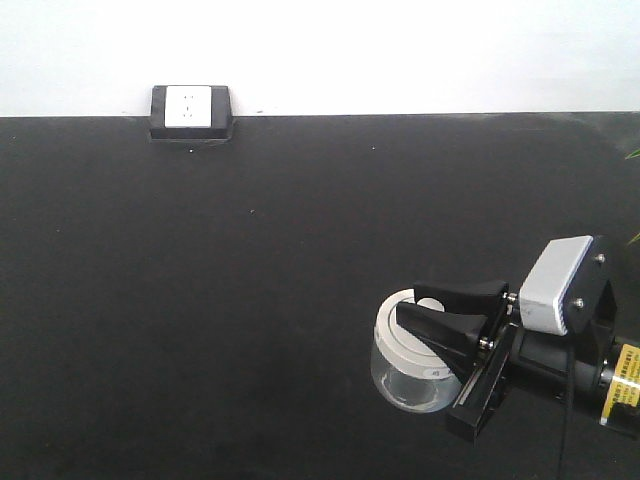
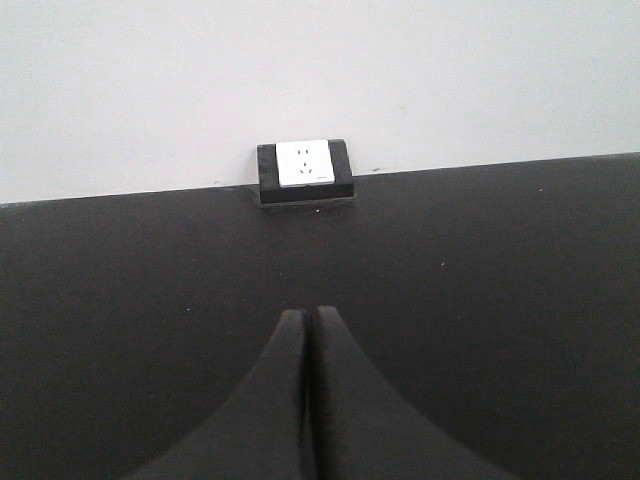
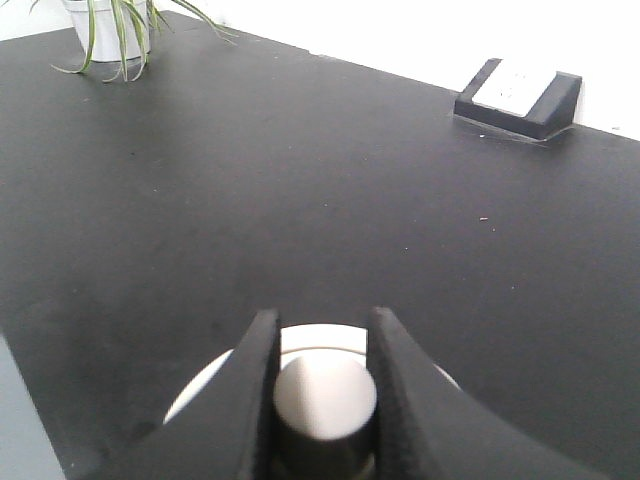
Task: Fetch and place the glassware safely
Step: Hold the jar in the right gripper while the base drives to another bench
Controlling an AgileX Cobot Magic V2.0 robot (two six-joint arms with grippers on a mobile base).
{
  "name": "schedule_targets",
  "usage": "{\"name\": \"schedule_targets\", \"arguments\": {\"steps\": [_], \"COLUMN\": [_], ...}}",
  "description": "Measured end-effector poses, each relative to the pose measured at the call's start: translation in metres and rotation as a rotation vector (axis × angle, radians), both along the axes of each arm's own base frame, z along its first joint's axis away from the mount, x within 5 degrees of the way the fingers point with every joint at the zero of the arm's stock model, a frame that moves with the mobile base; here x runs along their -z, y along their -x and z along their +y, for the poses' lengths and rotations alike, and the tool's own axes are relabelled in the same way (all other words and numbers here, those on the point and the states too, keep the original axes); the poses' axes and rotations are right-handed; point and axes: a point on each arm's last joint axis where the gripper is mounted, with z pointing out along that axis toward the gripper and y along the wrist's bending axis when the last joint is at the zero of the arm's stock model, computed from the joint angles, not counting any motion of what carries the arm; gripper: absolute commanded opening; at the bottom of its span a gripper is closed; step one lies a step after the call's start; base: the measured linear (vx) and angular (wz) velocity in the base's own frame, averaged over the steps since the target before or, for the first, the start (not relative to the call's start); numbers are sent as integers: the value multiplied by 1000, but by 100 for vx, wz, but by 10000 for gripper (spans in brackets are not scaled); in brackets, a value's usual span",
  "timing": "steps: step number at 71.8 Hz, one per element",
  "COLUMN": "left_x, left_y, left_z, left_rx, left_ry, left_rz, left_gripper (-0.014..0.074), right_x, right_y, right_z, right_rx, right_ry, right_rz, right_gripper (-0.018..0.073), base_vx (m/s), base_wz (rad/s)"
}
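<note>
Next, my right gripper sets the glass jar free on the bare middle of the black table [image 1: 345, 303], nearer to the wall socket.
The glassware is a small squat clear glass jar [image 1: 402, 375] with a round white lid [image 1: 405, 333], near the front right of the black table [image 1: 250, 270]. My right gripper [image 1: 418, 308] reaches in from the right and is shut on the lid's central white knob. In the right wrist view the knob [image 3: 325, 393] sits squeezed between the two black fingers [image 3: 245, 400], with the lid [image 3: 310, 338] showing behind. I cannot tell whether the jar rests on the table or hangs just above it. My left gripper [image 2: 306, 318] is shut and empty over bare table; it does not show in the front view.
A white wall socket in a black housing [image 1: 190, 111] sits at the table's back edge, left of centre; it also shows in the left wrist view [image 2: 304, 170] and the right wrist view [image 3: 520, 92]. A potted plant [image 3: 115, 30] stands at the far right corner.
</note>
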Motion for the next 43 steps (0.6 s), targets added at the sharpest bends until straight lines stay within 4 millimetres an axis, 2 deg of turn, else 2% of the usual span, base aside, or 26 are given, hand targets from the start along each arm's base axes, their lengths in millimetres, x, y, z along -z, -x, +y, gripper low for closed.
{"name": "schedule_targets", "arguments": {"steps": [43], "left_x": [0], "left_y": [0], "left_z": [0], "left_rx": [0], "left_ry": [0], "left_rz": [0], "left_gripper": [-7], "right_x": [0], "right_y": [0], "right_z": [0], "right_rx": [0], "right_ry": [0], "right_rz": [0], "right_gripper": [-3], "base_vx": [0], "base_wz": [0]}}
